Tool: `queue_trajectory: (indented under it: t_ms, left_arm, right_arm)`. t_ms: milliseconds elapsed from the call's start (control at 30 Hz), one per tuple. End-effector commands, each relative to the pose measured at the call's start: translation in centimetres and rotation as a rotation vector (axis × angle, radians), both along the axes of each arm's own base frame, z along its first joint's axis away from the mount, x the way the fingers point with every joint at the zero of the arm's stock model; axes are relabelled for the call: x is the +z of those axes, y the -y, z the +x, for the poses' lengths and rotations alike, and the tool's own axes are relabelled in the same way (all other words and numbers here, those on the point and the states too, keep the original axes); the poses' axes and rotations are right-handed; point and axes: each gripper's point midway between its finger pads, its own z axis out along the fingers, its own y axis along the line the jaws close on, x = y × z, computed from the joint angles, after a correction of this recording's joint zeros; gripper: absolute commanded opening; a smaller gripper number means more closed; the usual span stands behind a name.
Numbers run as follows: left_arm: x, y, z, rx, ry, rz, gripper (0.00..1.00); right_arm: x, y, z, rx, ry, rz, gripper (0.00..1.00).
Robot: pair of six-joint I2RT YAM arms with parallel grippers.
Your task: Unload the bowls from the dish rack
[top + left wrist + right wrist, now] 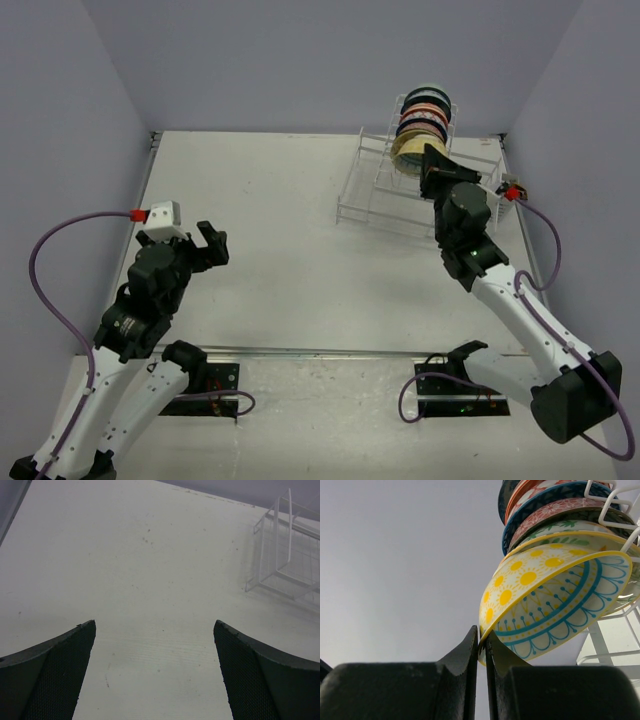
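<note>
The robot's right gripper should release the yellow bowl on the bare middle of the white table (324, 278), toward the metal rail.
The white wire dish rack (375, 195) stands at the far right of the table. Several patterned bowls (424, 112) stand on edge in its taller tier. My right gripper (430, 158) is shut on the rim of the nearest one, a yellow bowl (555, 595) with yellow suns outside and blue patterns inside; it also shows in the top view (408, 150). The other bowls (545, 505) stack behind it. My left gripper (210, 243) is open and empty over the bare table at the left, far from the rack (287, 555).
The white table (280, 240) is walled by grey panels at the back and both sides. A metal rail (330, 351) runs along the near edge by the arm bases. A purple cable (540, 245) loops beside the right arm.
</note>
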Motion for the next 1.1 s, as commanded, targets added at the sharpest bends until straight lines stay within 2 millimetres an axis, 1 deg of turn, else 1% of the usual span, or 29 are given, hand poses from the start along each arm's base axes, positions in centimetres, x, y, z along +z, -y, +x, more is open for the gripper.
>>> queue_trajectory:
  t_ms: [0, 67, 167, 267, 300, 367, 567, 700, 800, 900, 933, 1000, 1033, 1067]
  left_arm:
    - [0.5, 0.2, 0.5, -0.009, 0.028, 0.004, 1.00]
    - [0.4, 0.3, 0.5, -0.010, 0.026, 0.005, 1.00]
    - [0.4, 0.3, 0.6, -0.009, 0.026, 0.005, 1.00]
    - [0.4, 0.3, 0.6, -0.009, 0.023, 0.006, 1.00]
    - [0.4, 0.3, 0.6, -0.009, 0.023, 0.006, 1.00]
    - [0.3, 0.3, 0.6, -0.009, 0.022, 0.007, 1.00]
    - [0.3, 0.3, 0.7, -0.008, 0.022, 0.007, 1.00]
    - [0.2, 0.3, 0.7, -0.006, 0.018, 0.009, 1.00]
    - [0.2, 0.2, 0.7, -0.005, 0.016, 0.011, 1.00]
    - [0.2, 0.2, 0.7, -0.002, 0.017, 0.011, 1.00]
    - [0.3, 0.2, 0.7, -0.002, 0.019, 0.011, 1.00]
    - [0.3, 0.1, 0.7, 0.003, 0.018, 0.011, 1.00]
    - [0.3, 0.0, 0.7, 0.008, 0.018, 0.011, 1.00]
    - [0.5, -0.3, 0.6, 0.024, 0.021, 0.014, 1.00]
  right_arm:
    - [5.7, 0.7, -1.2, 0.001, 0.163, 0.039, 0.00]
    - [5.5, 0.2, -1.1, 0.030, 0.158, 0.034, 0.00]
    - [6.1, -0.4, -1.4, 0.062, 0.175, 0.036, 0.00]
    - [6.2, -0.6, -1.5, 0.080, 0.161, 0.039, 0.00]
    - [5.7, -0.6, -1.5, 0.082, 0.136, 0.033, 0.00]
    - [5.6, -0.7, -1.7, 0.088, 0.121, 0.039, 0.00]
    - [5.7, -0.7, -2.9, 0.120, 0.125, 0.039, 0.00]
    - [6.4, -0.9, -3.8, 0.146, 0.143, 0.026, 0.00]
    - [6.6, -1.1, -4.1, 0.163, 0.142, 0.014, 0.00]
    - [7.2, -1.6, -4.7, 0.199, 0.156, -0.007, 0.00]
    - [7.3, -2.2, -4.9, 0.229, 0.163, -0.039, 0.00]
    - [8.3, -3.0, -5.2, 0.268, 0.190, -0.085, 0.00]
    - [9.1, -3.3, -5.5, 0.284, 0.214, -0.144, 0.00]
    - [9.2, -4.4, -5.7, 0.339, 0.230, -0.191, 0.00]
